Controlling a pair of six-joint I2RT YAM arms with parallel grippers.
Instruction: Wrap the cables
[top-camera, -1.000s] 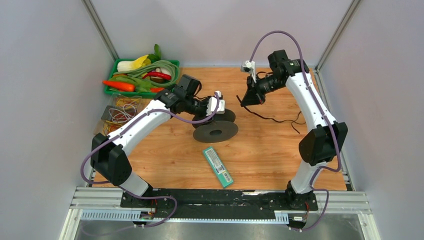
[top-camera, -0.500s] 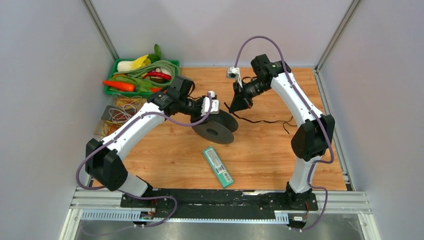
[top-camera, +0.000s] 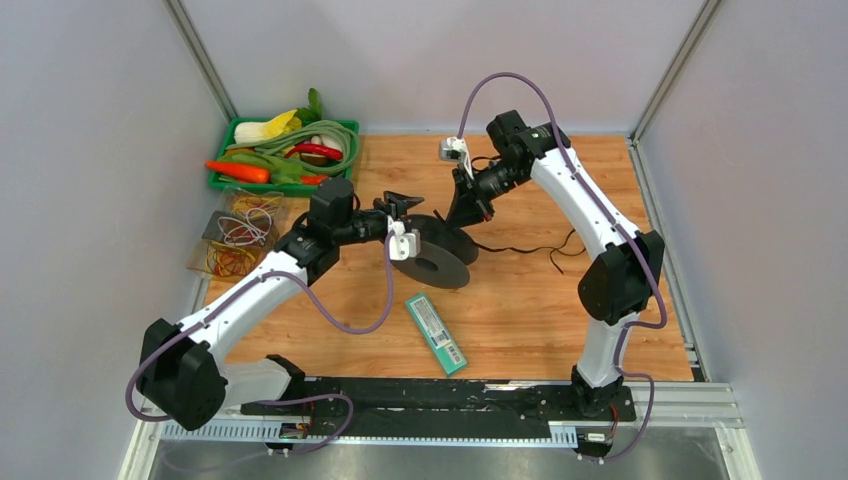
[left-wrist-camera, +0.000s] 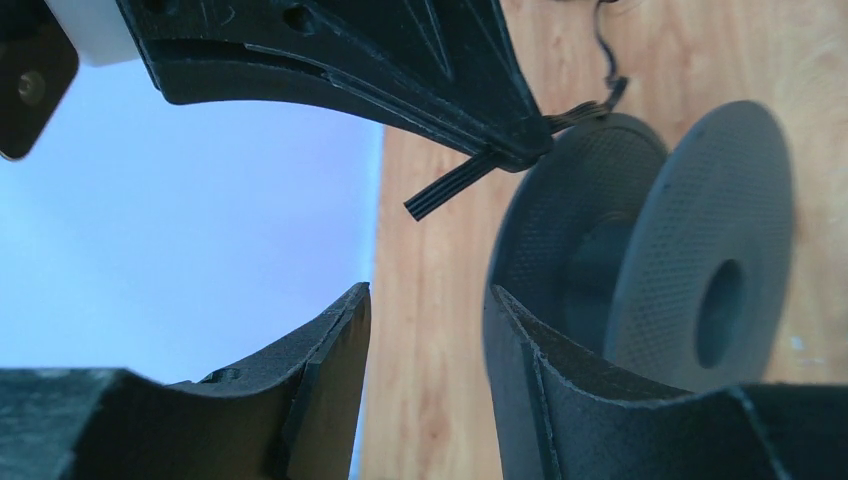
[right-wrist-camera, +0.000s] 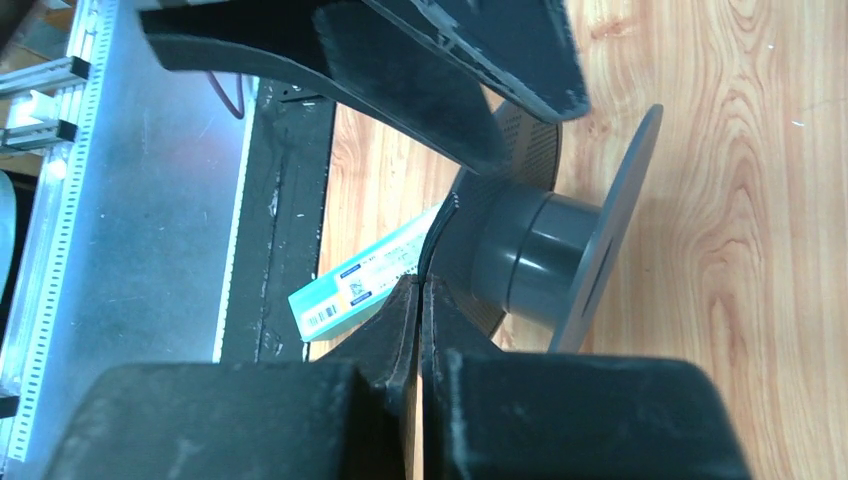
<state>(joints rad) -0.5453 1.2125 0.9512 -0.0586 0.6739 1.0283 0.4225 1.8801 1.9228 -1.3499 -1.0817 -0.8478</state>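
Observation:
A short cable end sticks out past the right gripper, so the left gripper needs to hold that end over the spool while the right gripper takes the cable farther (left-wrist-camera: 578, 114) along.
The dark grey spool (top-camera: 441, 256) lies tilted on the wooden table, and also shows in the left wrist view (left-wrist-camera: 700, 270) and the right wrist view (right-wrist-camera: 545, 262). My right gripper (top-camera: 463, 214) is shut on the end of the thin black cable (top-camera: 530, 246) right above the spool's far flange. In the right wrist view (right-wrist-camera: 420, 288) the cable (right-wrist-camera: 432, 245) runs from the tips against the flange. My left gripper (top-camera: 410, 215) is open and empty just left of the spool, with wood showing in its gap in the left wrist view (left-wrist-camera: 425, 300). The pinched cable end (left-wrist-camera: 455, 187) sticks out above it.
A teal box (top-camera: 436, 332) lies in front of the spool. A green tray of vegetables (top-camera: 240, 180) stands at the back left, with a tangle of yellowish wires (top-camera: 238, 232) in front of it. Grey walls enclose the table.
My right gripper has carried the cable end left and down to the spool. My left arm has drawn back to the left and its wrist has turned; the spool has tilted.

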